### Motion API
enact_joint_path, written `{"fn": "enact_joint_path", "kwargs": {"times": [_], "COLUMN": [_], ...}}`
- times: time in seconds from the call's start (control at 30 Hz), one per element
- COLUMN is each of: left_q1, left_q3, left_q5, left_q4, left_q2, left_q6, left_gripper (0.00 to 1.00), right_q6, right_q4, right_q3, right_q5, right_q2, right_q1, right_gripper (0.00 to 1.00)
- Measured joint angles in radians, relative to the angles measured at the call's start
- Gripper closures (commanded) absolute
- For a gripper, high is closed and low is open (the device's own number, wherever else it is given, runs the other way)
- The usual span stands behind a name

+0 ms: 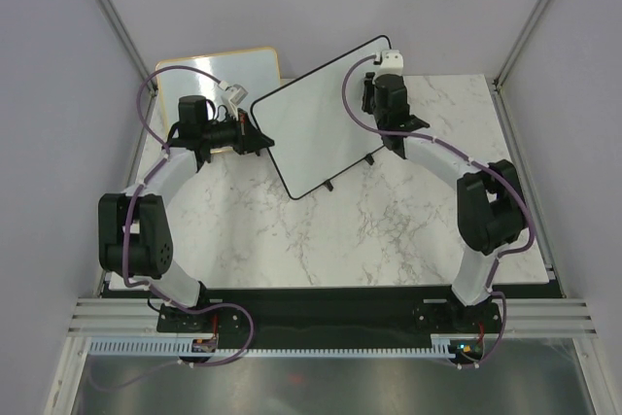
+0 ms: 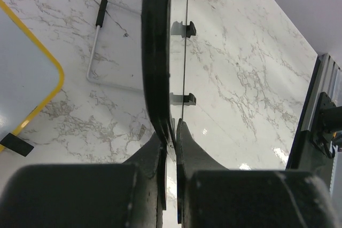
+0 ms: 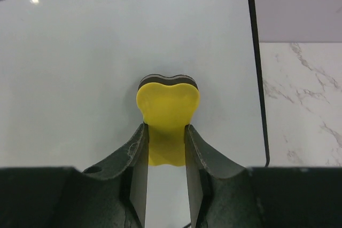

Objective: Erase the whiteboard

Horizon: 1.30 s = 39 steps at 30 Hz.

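Note:
My right gripper is going to let go of the yellow eraser, now pressed against the board's face, on the marble [image 1: 441, 177] next to the end of the whiteboard that is farthest from my left gripper.
The whiteboard [image 1: 326, 119], black-framed with a plain white face, stands tilted at the middle back of the marble table. My left gripper [image 1: 260, 139] is shut on its left edge; in the left wrist view the board [image 2: 158, 52] shows edge-on between the closed jaws of the left gripper [image 2: 172, 136]. My right gripper [image 1: 374, 86] is over the board's upper right part. In the right wrist view the right gripper [image 3: 165, 127] is shut on a yellow eraser [image 3: 168, 100] pressed against the board's white face [image 3: 96, 52]. No marks show on the board.
A smaller yellow-framed whiteboard [image 1: 209, 70] lies at the back left, behind my left gripper; it also shows in the left wrist view [image 2: 26, 78]. A wire stand [image 2: 95, 46] lies on the marble [image 1: 321, 240]. Grey walls close the back and sides.

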Motion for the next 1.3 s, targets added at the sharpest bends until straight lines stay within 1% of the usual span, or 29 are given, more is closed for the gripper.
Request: {"fn": "enact_joint_path", "kwargs": {"times": [0.1, 0.2, 0.43, 0.53, 0.6, 0.73, 0.83, 0.87, 0.93, 0.97, 1.03, 1.07, 1.13, 1.17, 1.3], "left_q1": [-0.003, -0.005, -0.005, -0.003, -0.002, 0.005, 0.006, 0.006, 0.006, 0.006, 0.006, 0.007, 0.008, 0.009, 0.012], "left_q3": [0.000, 0.000, 0.005, 0.014, 0.021, 0.031, 0.038, 0.039, 0.041, 0.042, 0.045, 0.047, 0.053, 0.056, 0.063], "left_q5": [0.000, 0.000, -0.001, -0.001, -0.002, -0.003, -0.004, -0.004, -0.004, -0.005, -0.005, -0.005, -0.005, -0.004, -0.003], "left_q4": [-0.010, -0.015, -0.027, -0.047, -0.063, -0.099, -0.115, -0.119, -0.124, -0.126, -0.130, -0.132, -0.137, -0.139, -0.145], "left_q2": [-0.010, -0.013, -0.013, -0.013, -0.013, -0.013, -0.013, -0.013, -0.013, -0.012, -0.010, -0.008, -0.002, 0.002, 0.010], "left_q6": [0.012, 0.016, 0.018, 0.026, 0.034, 0.050, 0.056, 0.058, 0.060, 0.060, 0.060, 0.060, 0.060, 0.060, 0.059], "left_gripper": [0.98, 0.98, 0.98, 0.98, 0.98, 0.98, 0.98, 0.98, 0.98, 0.98, 0.98, 0.98, 0.98, 0.98, 0.98], "right_q6": [0.002, 0.026, 0.105, 0.124, 0.126, 0.121, 0.114, 0.109, 0.100, 0.098, 0.091, 0.089, 0.083, 0.082, 0.054], "right_q4": [-0.013, -0.066, -0.209, -0.276, -0.325, -0.400, -0.433, -0.444, -0.463, -0.475, -0.492, -0.499, -0.509, -0.511, -0.507], "right_q3": [-0.070, -0.133, -0.262, -0.301, -0.316, -0.321, -0.321, -0.321, -0.321, -0.321, -0.320, -0.318, -0.313, -0.309, -0.304], "right_q5": [-0.002, -0.010, 0.008, 0.019, 0.022, 0.018, 0.006, -0.001, -0.016, -0.026, -0.037, -0.043, -0.053, -0.054, -0.045], "right_q2": [-0.035, -0.089, -0.225, -0.241, -0.234, -0.189, -0.141, -0.124, -0.095, -0.083, -0.068, -0.064, -0.063, -0.064, -0.073], "right_q1": [-0.022, -0.069, -0.309, -0.389, -0.410, -0.412, -0.408, -0.408, -0.408, -0.408, -0.407, -0.407, -0.407, -0.406, -0.373], "right_gripper": [1.00, 1.00, 1.00, 1.00, 1.00, 1.00, 0.86, 0.73, 0.58, 0.47, 0.39, 0.32, 0.22, 0.19, 0.19]}}
